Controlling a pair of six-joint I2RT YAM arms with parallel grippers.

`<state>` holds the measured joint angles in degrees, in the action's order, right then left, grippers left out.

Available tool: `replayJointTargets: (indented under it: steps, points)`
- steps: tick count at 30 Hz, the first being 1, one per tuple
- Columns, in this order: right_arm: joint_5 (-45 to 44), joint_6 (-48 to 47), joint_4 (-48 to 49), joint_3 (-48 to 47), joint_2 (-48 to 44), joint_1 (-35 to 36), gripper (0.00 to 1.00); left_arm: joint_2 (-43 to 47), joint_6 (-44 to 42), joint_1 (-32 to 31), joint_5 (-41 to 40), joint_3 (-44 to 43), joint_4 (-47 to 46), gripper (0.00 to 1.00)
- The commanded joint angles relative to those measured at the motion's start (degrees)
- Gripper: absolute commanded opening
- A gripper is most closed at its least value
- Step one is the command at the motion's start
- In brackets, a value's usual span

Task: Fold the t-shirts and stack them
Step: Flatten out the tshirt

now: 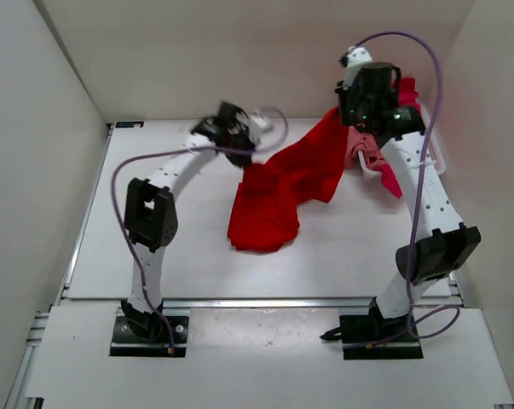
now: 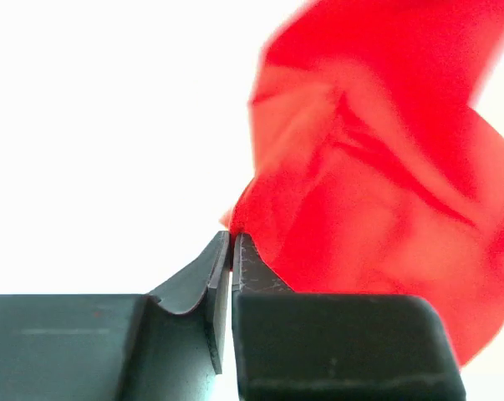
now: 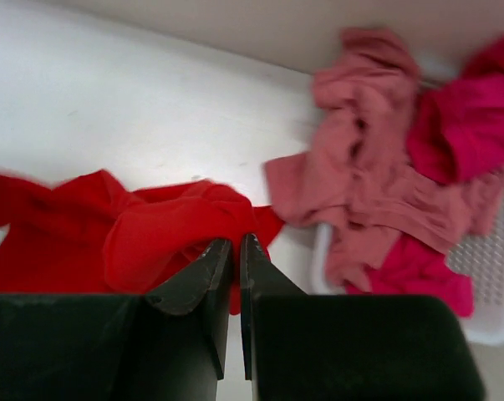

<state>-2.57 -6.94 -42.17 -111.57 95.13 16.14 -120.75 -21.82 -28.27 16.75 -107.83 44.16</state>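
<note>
Next, my right gripper releases its end of the bright red t-shirt, now stretched between both arms, on the bare table (image 1: 329, 221) to the left of the basket.
The bright red t-shirt (image 1: 282, 187) hangs stretched between both arms, its lower part resting on the table. My left gripper (image 1: 248, 158) is shut on one edge of it; in the left wrist view the jaws (image 2: 232, 238) pinch the red cloth (image 2: 377, 184) at their tips. My right gripper (image 1: 348, 119) is shut on the other end, at the back right, where red fabric (image 3: 109, 242) bunches around the closed jaws (image 3: 236, 244). The salmon pink t-shirt (image 3: 360, 167) and the magenta t-shirt (image 3: 469, 125) lie crumpled together, spilling over the basket's rim.
A white mesh basket (image 3: 494, 276) stands at the back right, beside the right arm (image 1: 427, 196). White walls enclose the table (image 1: 154, 264) at the back and on both sides.
</note>
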Motion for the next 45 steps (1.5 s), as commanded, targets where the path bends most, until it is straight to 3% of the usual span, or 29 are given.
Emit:
replayJointTargets:
  steps: [1,4,5,7,13,17,19,23,25,28,30,34,38,41,45]
  points:
    - [-2.1,6.0,3.6,-9.1,3.2,-6.6,0.00,3.8,4.4,12.9,-2.1,-20.3,3.0,0.00]
    - [-7.1,2.1,4.2,-28.8,10.5,-6.3,0.00,5.4,7.5,21.0,-4.3,-32.2,0.4,0.00]
    - [-8.1,0.8,4.5,-33.5,12.0,-5.7,0.00,8.4,7.0,22.6,-5.2,-31.4,-0.5,0.00]
    - [-9.5,-0.5,4.6,-33.2,11.1,-3.0,0.00,15.4,5.5,24.0,-7.7,-27.6,-1.9,0.00]
    - [-15.3,-4.3,6.9,-20.5,-0.3,1.7,0.00,30.0,5.5,28.1,-8.0,-16.7,-0.9,0.00]
    - [-14.1,-6.2,6.9,-13.6,-9.1,-0.7,0.00,37.4,2.8,31.6,-11.2,-12.7,-2.2,0.00]
    - [-7.8,-5.0,4.3,-7.8,-13.9,-3.0,0.00,42.9,2.0,31.9,-11.4,-8.7,-2.1,0.00]
    - [17.8,0.5,-1.2,8.9,-25.1,-14.4,0.00,53.3,0.0,29.9,-11.7,8.1,-0.4,0.00]
    - [20.7,-0.2,-3.0,16.9,-30.1,-13.9,0.00,55.5,0.2,29.2,-11.0,17.2,2.7,0.00]
    - [21.5,-2.0,-3.6,27.8,-31.2,-8.3,0.00,56.4,1.1,26.2,-10.3,26.4,5.2,0.00]
    - [20.0,-3.6,-4.9,29.2,-28.9,-2.1,0.00,54.8,1.9,24.5,-9.6,30.1,6.3,0.00]
    - [21.6,-4.8,-1.7,29.9,-22.0,-1.0,0.00,50.6,3.8,23.6,-8.1,34.7,5.8,0.00]
    - [17.8,-1.4,11.1,21.2,-9.0,-5.3,0.00,39.8,3.5,23.5,-11.3,25.9,3.6,0.00]
    - [9.7,4.7,17.3,6.5,0.2,-7.3,0.00,28.9,6.8,27.6,-15.3,0.2,1.6,0.00]
    - [-2.7,2.5,24.4,-10.0,5.7,-6.7,0.00,20.8,5.8,28.2,-23.0,-23.3,-4.0,0.00]
